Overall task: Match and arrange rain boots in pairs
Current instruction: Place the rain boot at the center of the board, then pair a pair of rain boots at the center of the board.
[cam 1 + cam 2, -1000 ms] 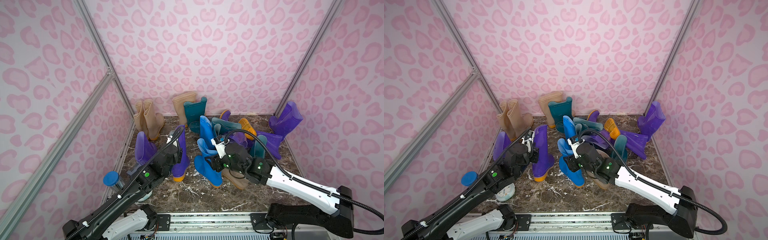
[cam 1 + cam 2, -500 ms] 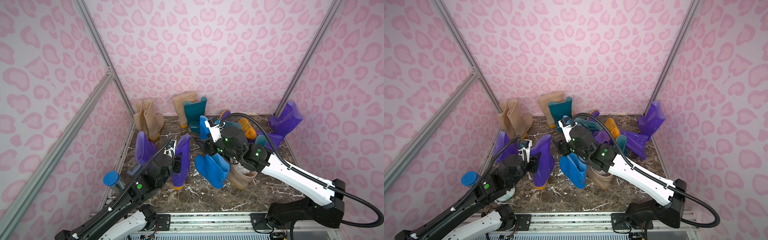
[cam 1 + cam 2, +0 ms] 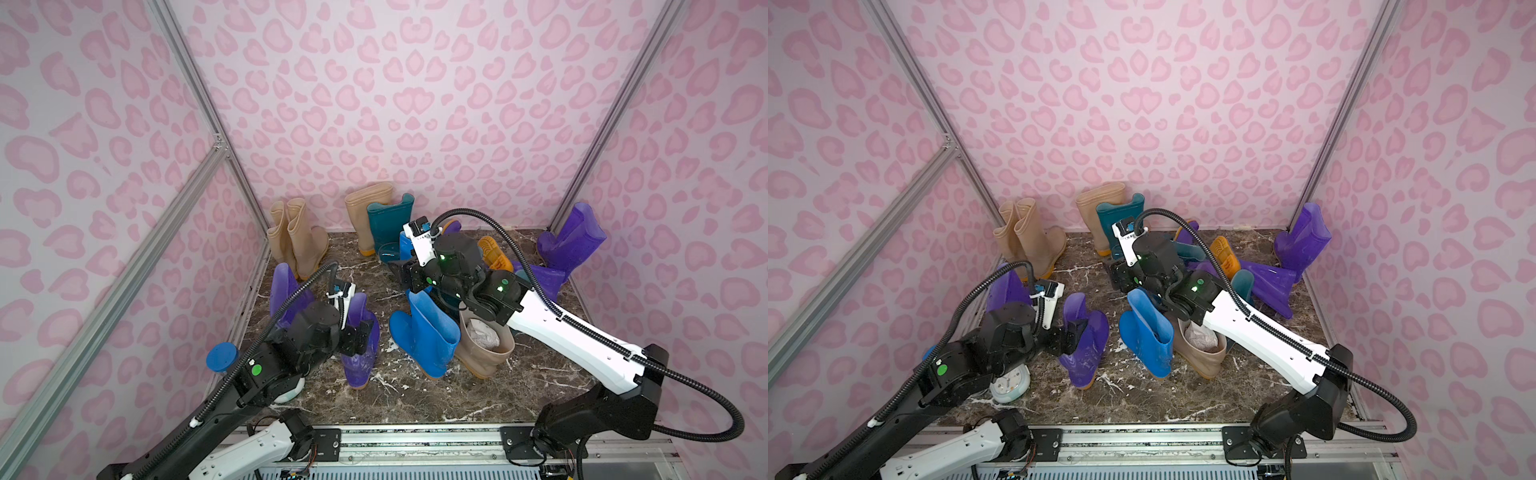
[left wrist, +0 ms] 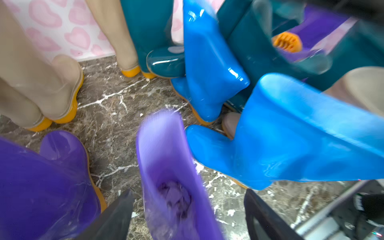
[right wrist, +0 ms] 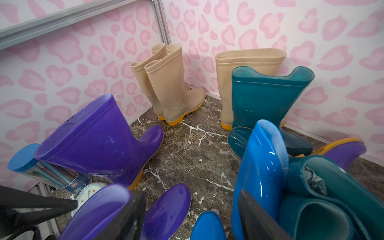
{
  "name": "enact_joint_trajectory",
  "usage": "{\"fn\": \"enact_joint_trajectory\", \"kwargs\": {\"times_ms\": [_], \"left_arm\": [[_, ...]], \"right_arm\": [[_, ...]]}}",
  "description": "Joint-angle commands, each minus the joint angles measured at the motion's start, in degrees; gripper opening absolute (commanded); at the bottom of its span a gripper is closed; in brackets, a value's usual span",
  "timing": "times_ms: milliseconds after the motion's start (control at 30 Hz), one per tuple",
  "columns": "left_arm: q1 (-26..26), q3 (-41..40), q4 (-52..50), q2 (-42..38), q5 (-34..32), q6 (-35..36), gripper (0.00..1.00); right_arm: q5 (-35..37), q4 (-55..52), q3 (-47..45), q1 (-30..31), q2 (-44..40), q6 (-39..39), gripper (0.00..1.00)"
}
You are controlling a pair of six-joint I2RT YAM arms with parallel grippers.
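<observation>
A gap parts the purple boot at my left gripper from the second purple boot, so I should pinch the near boot's top (image 3: 1074,299) and bring it alongside.
Rain boots stand and lie across the marble floor. My left gripper (image 3: 362,332) is open, its fingers (image 4: 116,218) on either side of an upright purple boot (image 3: 358,357) without clamping it. A second purple boot (image 3: 284,291) stands just left of it. My right gripper (image 3: 405,274) hangs open over the floor with nothing between its fingers (image 5: 255,218), next to a bright blue boot (image 5: 261,170). Another blue boot (image 3: 428,336) stands upright in the middle, a beige boot (image 3: 484,353) against it. A beige pair (image 3: 297,239) fills the back left corner.
A beige boot (image 3: 368,216) and a teal boot (image 3: 390,224) stand at the back wall. Purple and teal boots lie tangled at the right (image 3: 540,276), one purple boot (image 3: 569,237) leaning in the corner. A blue-lidded clear cylinder (image 3: 222,357) and a small clock (image 3: 1011,384) sit front left.
My left gripper has opened off the purple boot and drawn back a little; the boot stays upright. My right arm has moved away from the front blue boot toward the back and opened wider.
</observation>
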Motion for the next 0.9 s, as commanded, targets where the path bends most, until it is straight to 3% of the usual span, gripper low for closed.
{"fn": "enact_joint_trajectory", "kwargs": {"times_ms": [0, 333, 500, 600, 667, 800, 867], "left_arm": [[0.0, 5.6, -7.1, 4.2, 3.8, 1.1, 0.87], [-0.1, 18.8, -23.6, 13.0, -1.8, -3.4, 0.84], [0.0, 17.9, -26.1, 17.3, 0.5, -3.9, 0.79], [0.8, 13.7, -23.6, 16.9, -3.2, -5.1, 0.69], [2.4, 11.4, -20.7, 16.8, -3.6, -5.5, 0.57], [5.3, 11.2, -16.0, 17.3, -6.9, -4.6, 0.08], [6.2, 12.6, -13.6, 17.5, -7.7, -3.6, 0.02]], "right_arm": [[-1.0, 0.9, -1.6, -1.7, -1.9, 0.0, 0.72], [-2.9, 3.4, -8.4, -7.0, -8.5, 1.2, 0.76], [-5.1, 5.7, -11.5, -9.4, -10.0, 2.3, 0.76], [-6.5, 6.6, -12.9, -10.3, -10.7, 2.8, 0.76], [-6.8, 7.3, -13.6, -10.5, -11.1, 2.9, 0.76], [-7.6, 7.7, -14.3, -10.6, -11.5, 3.1, 0.73], [-7.8, 8.1, -14.7, -10.8, -11.7, 3.2, 0.73]]}}
